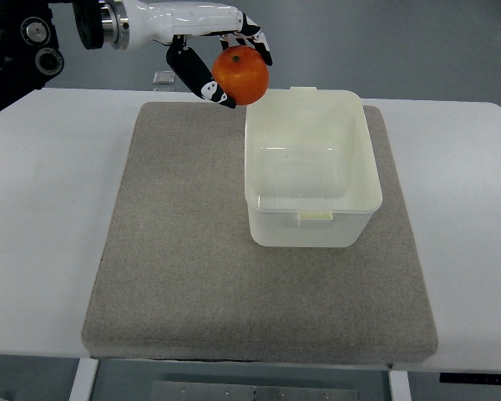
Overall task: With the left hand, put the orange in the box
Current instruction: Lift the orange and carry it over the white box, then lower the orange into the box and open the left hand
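Observation:
The orange will lie inside the white plastic box (335, 192) by its near side after my left gripper releases it.
An orange (241, 75) hangs in the air, held in my left hand (224, 68), whose black fingers curl around it from behind and below. The white arm comes in from the upper left. The orange is just beyond the far-left corner of a translucent white plastic box (311, 167), above the rim's height. The box stands with nothing inside it on a grey mat (184, 251). My right hand is out of view.
The grey mat covers most of a white table (50, 209). Black robot hardware (25, 42) sits at the upper left corner. A small metal bracket (163, 78) lies at the table's far edge, behind the hand.

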